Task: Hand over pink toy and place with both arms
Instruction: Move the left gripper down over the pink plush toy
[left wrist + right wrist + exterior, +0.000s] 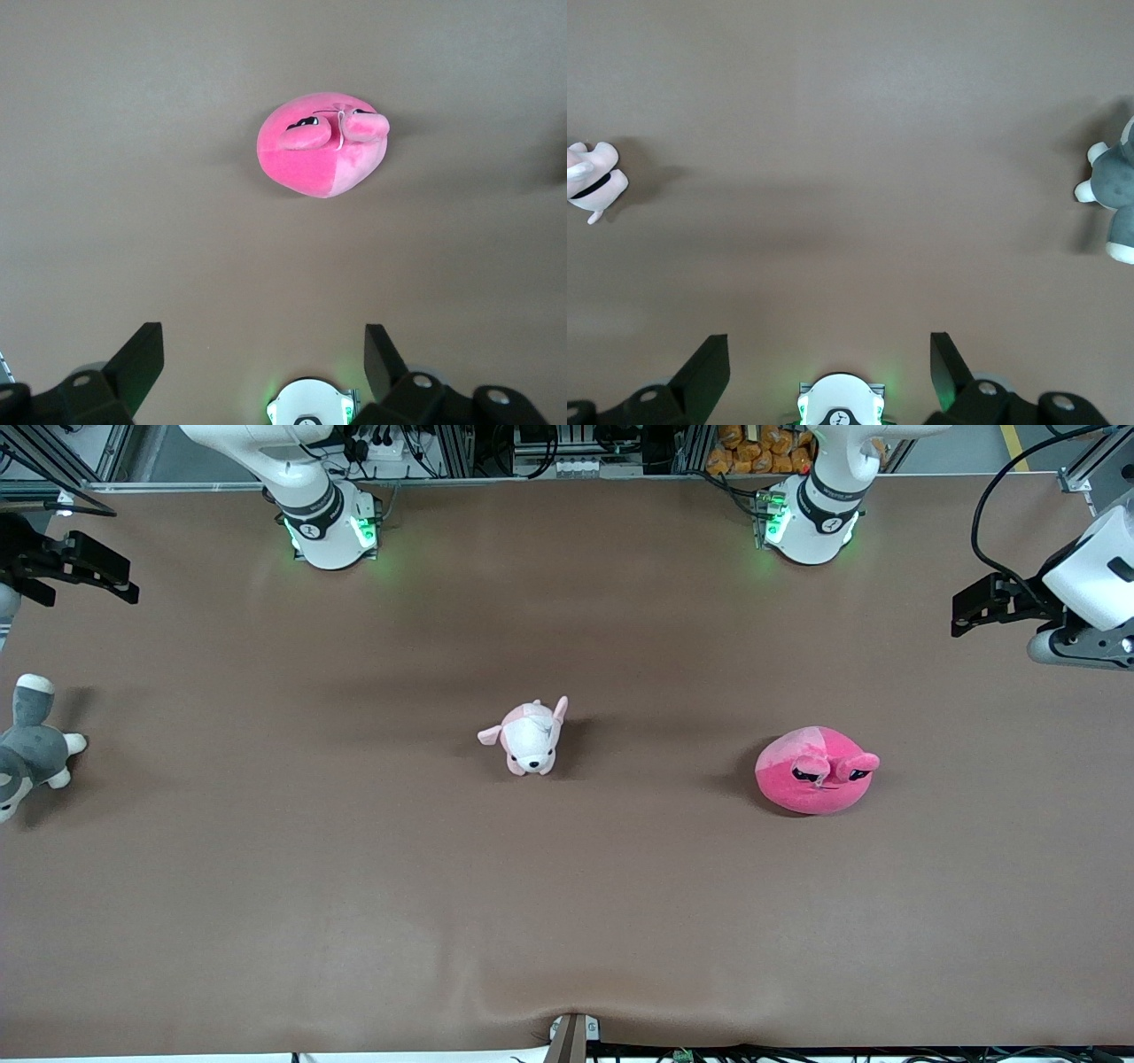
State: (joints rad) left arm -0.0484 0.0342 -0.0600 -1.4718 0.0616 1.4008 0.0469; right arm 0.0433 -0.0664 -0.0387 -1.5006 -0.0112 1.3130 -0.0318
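Observation:
Next, my left gripper grabs the pink toy's stalk eye [863, 763] [305, 134], the one farther away from the pale pink-and-white plush dog.
The pink toy [815, 771], a round hot-pink plush blob with two stalk eyes, lies on the brown table toward the left arm's end. It also shows in the left wrist view [322, 144]. My left gripper [974, 611] hangs open and empty high over the table's edge at the left arm's end, apart from the toy; its fingers [142, 354] stand wide in the left wrist view. My right gripper [97, 571] hangs open and empty over the right arm's end of the table, its fingers [709, 359] wide apart.
A pale pink-and-white plush dog [530, 737] lies near the table's middle, also in the right wrist view [592, 180]. A grey-and-white plush animal [31, 746] lies at the right arm's end, seen too in the right wrist view [1114, 195]. The arm bases [328, 527] stand along the table's edge farthest from the camera.

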